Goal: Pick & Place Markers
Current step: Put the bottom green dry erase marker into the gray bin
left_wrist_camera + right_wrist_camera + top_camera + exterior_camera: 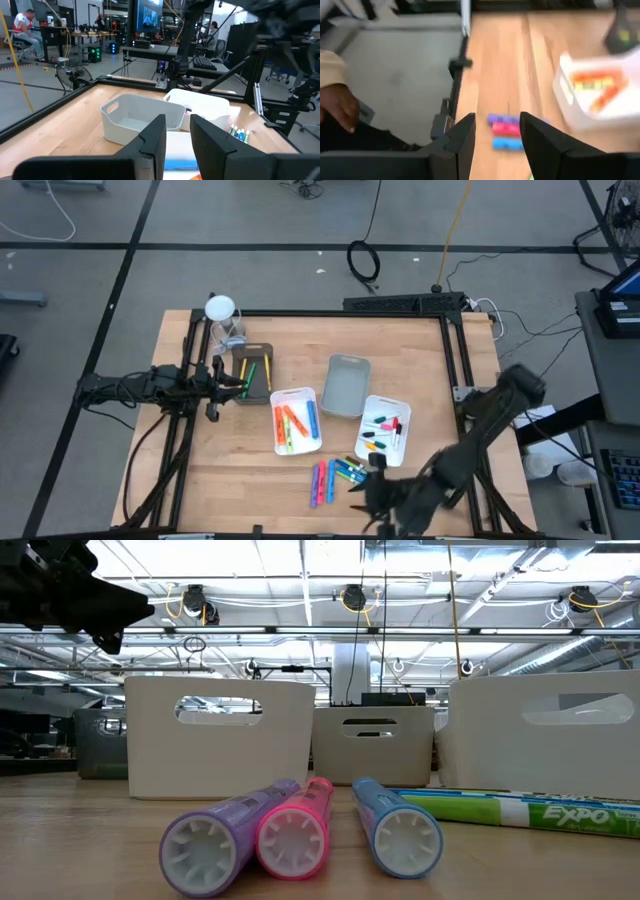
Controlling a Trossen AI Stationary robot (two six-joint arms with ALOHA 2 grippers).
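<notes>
Next, I move my right gripper to the green marker nearest the purple, pink and blue markers and close it on its white end (355, 480) opposite the cap.
Several loose markers (335, 473) lie flat on the table near its near edge. Purple, pink and blue ones (290, 835) lie side by side, with a green one (520, 810) to their right. My right gripper (373, 485) is open and stands just right of this group, touching nothing. In its wrist view the gripper (497, 132) points at the purple, pink and blue markers (506, 130). More markers lie in a white tray (296, 420), another white tray (385, 425) and a brown tray (254, 372). My left gripper (214, 388) waits shut at the table's left, beside the brown tray.
An empty grey tray (347, 385) stands between the two white trays and shows ahead of the left gripper (177, 135). A clear cup (222, 315) stands at the far left corner. A person's hand (337, 107) shows beyond the table's edge. Bare wood lies left of the loose markers.
</notes>
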